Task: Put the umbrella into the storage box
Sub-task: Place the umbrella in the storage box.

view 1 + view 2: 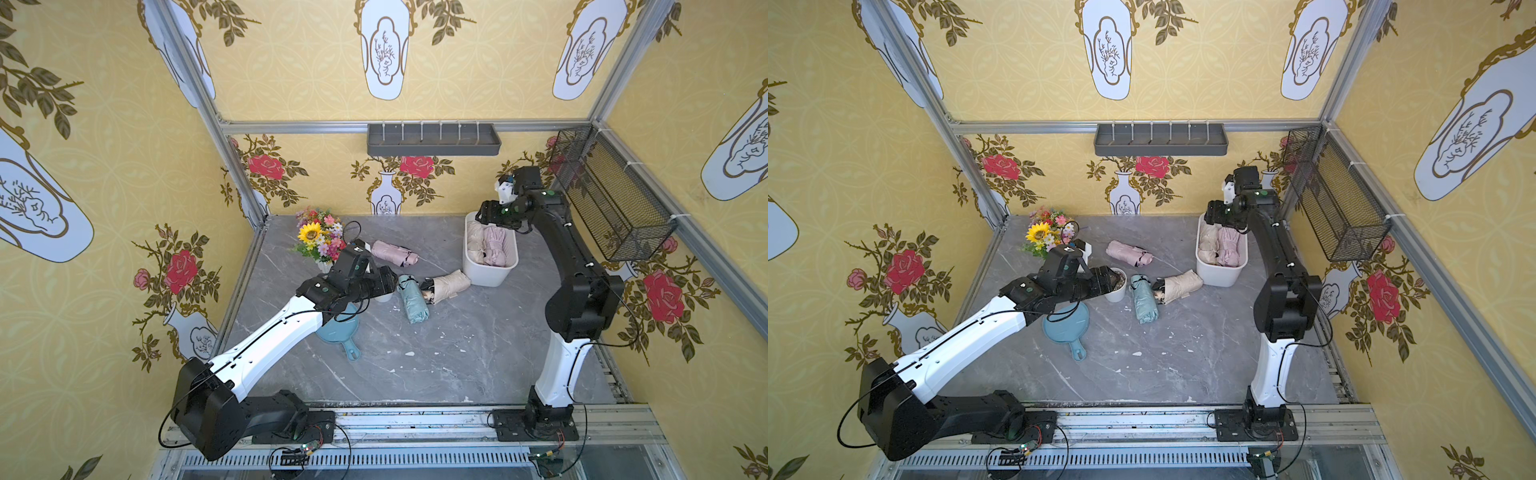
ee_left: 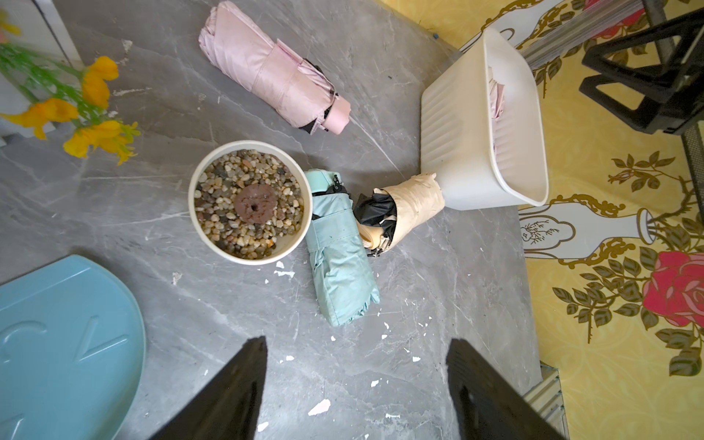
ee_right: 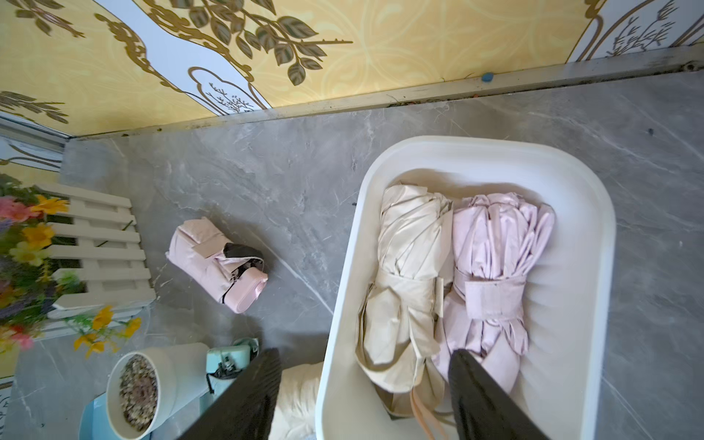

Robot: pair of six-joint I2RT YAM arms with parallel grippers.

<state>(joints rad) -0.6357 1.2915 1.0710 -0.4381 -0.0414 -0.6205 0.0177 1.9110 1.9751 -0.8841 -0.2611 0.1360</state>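
Note:
The robot's left gripper should next close on the near half (image 1: 414, 306) (image 2: 344, 279) of the mint umbrella, between its strap and the end opposite its handle.
The white storage box (image 1: 490, 272) stands at the back right of the table. A cream umbrella (image 3: 407, 266) and a pink umbrella (image 3: 495, 266) lie side by side in it. My right gripper (image 3: 364, 354) hovers open over the box's near end, holding nothing; one finger is outside the wall and one is above the pink umbrella. Three folded umbrellas lie on the table: pink (image 1: 395, 252), mint (image 1: 412, 303) and beige (image 1: 449, 284), the beige one touching the box. My left gripper (image 2: 356, 343) is open and empty above the table, near the mint umbrella.
A white pot of pebbles (image 2: 249, 202) sits against the mint umbrella, under the left arm. A blue handled board (image 1: 345, 332) and a flower bouquet (image 1: 320, 237) are at the left. A dark grey tray (image 1: 433, 139) hangs on the back wall. A black mesh basket (image 1: 611, 195) hangs on the right.

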